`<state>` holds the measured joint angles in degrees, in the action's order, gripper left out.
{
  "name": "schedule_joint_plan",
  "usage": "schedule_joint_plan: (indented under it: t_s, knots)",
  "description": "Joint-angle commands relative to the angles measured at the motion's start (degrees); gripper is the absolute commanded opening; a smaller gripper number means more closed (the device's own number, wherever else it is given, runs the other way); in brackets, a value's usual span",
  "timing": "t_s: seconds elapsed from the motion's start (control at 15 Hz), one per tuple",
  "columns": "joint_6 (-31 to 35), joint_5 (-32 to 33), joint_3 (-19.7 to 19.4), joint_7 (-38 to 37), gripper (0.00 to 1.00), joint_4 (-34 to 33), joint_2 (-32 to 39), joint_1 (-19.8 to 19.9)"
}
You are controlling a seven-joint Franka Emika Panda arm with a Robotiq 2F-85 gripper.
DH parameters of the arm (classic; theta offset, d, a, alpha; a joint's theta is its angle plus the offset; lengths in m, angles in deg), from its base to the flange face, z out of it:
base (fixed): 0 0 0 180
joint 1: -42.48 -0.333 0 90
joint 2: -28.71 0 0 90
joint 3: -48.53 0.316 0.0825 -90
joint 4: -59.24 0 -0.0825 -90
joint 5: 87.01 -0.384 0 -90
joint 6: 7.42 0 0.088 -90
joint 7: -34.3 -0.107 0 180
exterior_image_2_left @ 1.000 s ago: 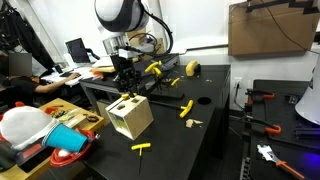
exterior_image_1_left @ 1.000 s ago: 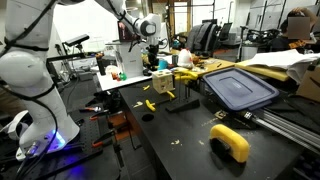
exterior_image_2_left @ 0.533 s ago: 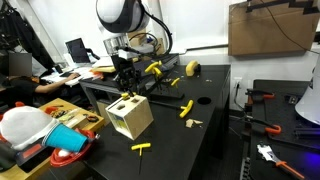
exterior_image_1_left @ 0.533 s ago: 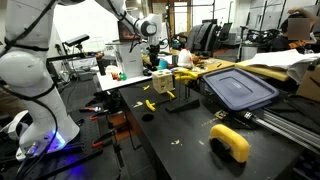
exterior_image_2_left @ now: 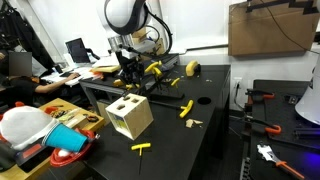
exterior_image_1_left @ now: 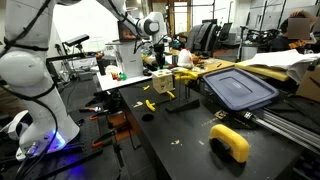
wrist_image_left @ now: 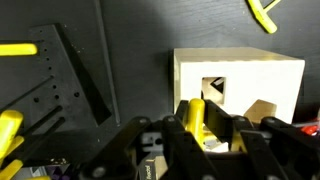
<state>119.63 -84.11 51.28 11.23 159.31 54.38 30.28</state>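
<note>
My gripper is going to let go of the yellow T-shaped piece on top of the pale wooden box (exterior_image_1_left: 164,75) (wrist_image_left: 195,92), along its near edge.
My gripper (wrist_image_left: 200,126) is shut on a yellow-handled hex key (wrist_image_left: 196,112) that is held between the fingers. It hangs above a pale wooden box (wrist_image_left: 240,80) with shaped holes in its top face. The box stands on the black table in both exterior views (exterior_image_1_left: 163,83) (exterior_image_2_left: 130,117). The gripper (exterior_image_2_left: 128,74) hovers a little above and behind the box, also visible from another side (exterior_image_1_left: 156,62).
Loose yellow pieces lie on the black table (exterior_image_2_left: 185,108) (exterior_image_2_left: 143,147) (exterior_image_1_left: 150,104). A large yellow curved part (exterior_image_1_left: 230,141) and a grey-blue bin lid (exterior_image_1_left: 238,88) sit nearby. A red bowl and clutter (exterior_image_2_left: 68,142) stand by the table's edge.
The gripper has shifted slightly sideways with the yellow-handled hex key still in it. The box has not moved.
</note>
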Motion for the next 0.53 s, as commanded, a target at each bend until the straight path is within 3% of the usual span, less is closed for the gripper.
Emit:
schedule_joint_plan:
  t_s: [0.0, 0.27, 0.47]
  knots:
    - [-1.2, 5.4, -2.6, -4.6, 0.06, 1.2, -2.2, -2.2]
    - [-3.6, 10.8, -3.3, -6.6, 0.06, 0.7, -2.5, -3.5]
    - [-5.6, 11.0, -2.2, -5.0, 0.06, -0.3, -2.0, -3.5]
